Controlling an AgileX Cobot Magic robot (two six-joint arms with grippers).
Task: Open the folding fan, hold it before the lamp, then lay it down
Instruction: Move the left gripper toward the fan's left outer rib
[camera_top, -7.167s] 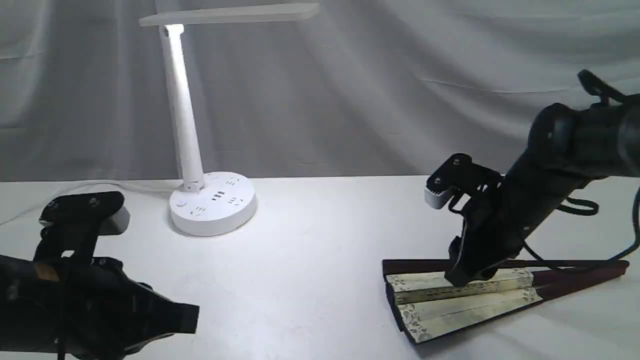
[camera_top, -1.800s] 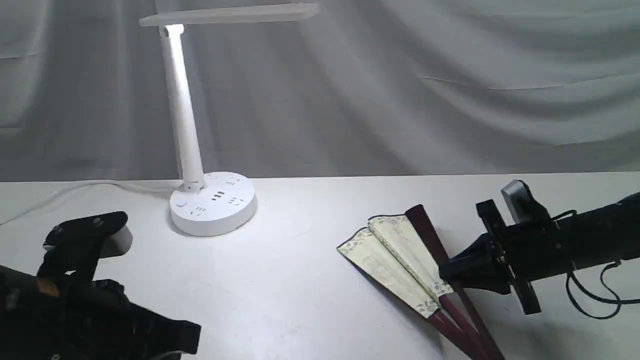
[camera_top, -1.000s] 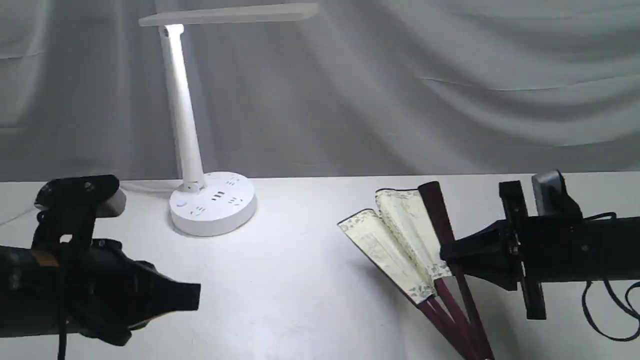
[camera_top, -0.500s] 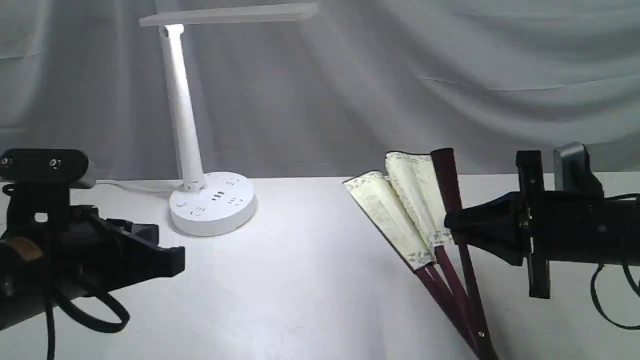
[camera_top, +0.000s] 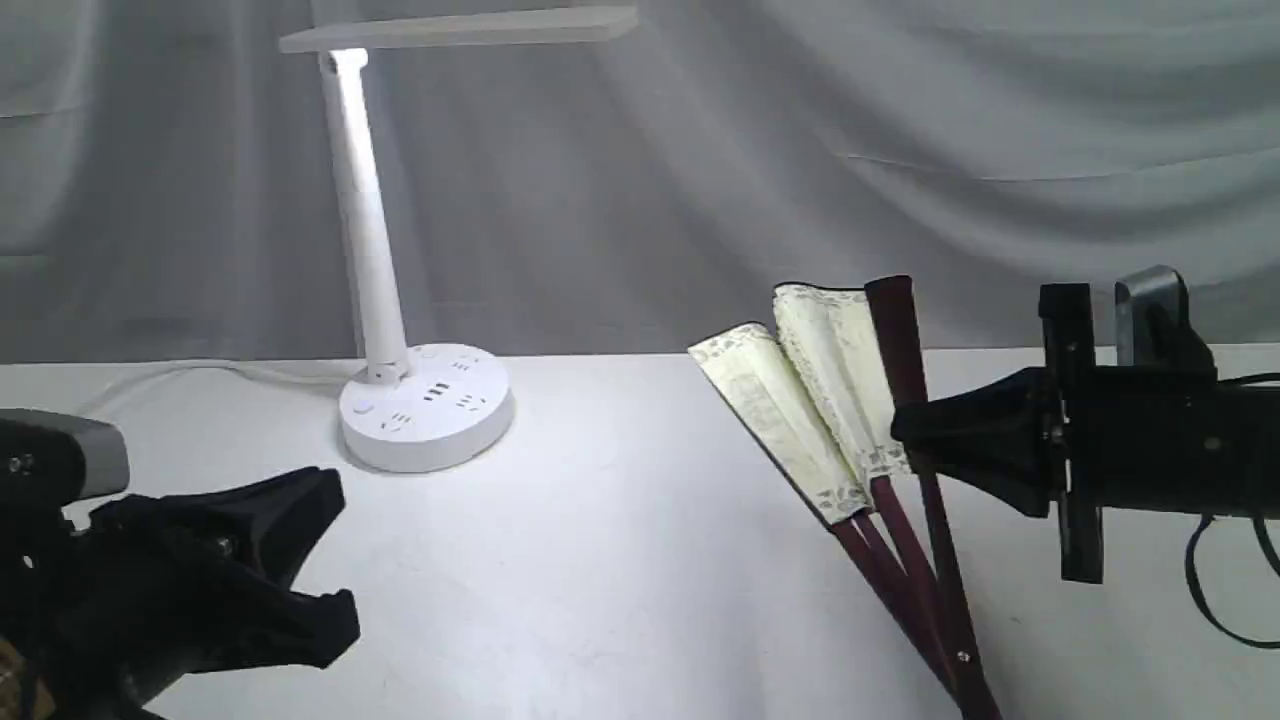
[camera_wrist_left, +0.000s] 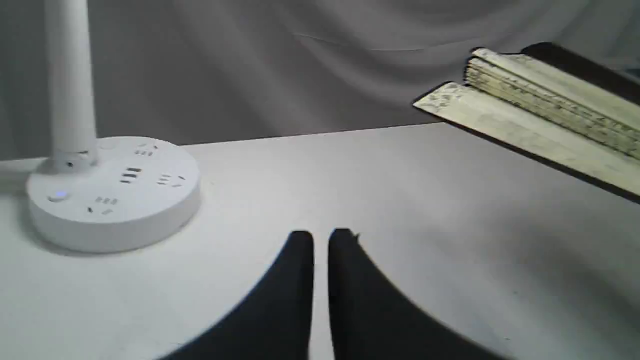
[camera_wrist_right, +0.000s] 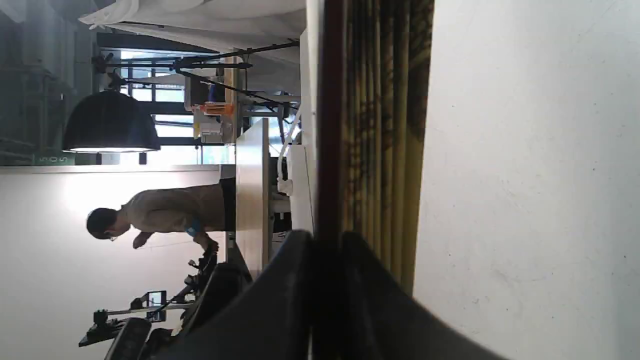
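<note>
My left gripper needs to grip the middle of the folding fan's lamp-side edge (camera_top: 753, 427) (camera_wrist_left: 540, 158), opposite the maroon guard that my right gripper holds.
The folding fan (camera_top: 812, 400) is partly spread, showing two cream pleated sections, and stands tilted with its pivot (camera_top: 961, 657) low near the table. My right gripper (camera_top: 903, 443) is shut on its dark maroon guard (camera_top: 893, 335). In the right wrist view the right gripper (camera_wrist_right: 327, 240) clamps that guard (camera_wrist_right: 330, 125), with the pleats (camera_wrist_right: 385, 125) beside it. The lit white lamp (camera_top: 365, 230) stands at the back left on its round base (camera_top: 425, 420). My left gripper (camera_wrist_left: 321, 237) is shut and empty, above the table at the front left, in front of the lamp base (camera_wrist_left: 112, 195).
The lamp's white cable (camera_top: 200, 370) runs along the back left of the white table (camera_top: 600, 560). A grey cloth backdrop (camera_top: 760, 170) hangs behind. The left arm (camera_top: 190, 590) fills the front left corner. A black cable (camera_top: 1215, 605) hangs under the right arm.
The right gripper has lifted the fan higher and stood it more upright. The left arm has turned, and its camera housing has dropped lower at the left edge.
</note>
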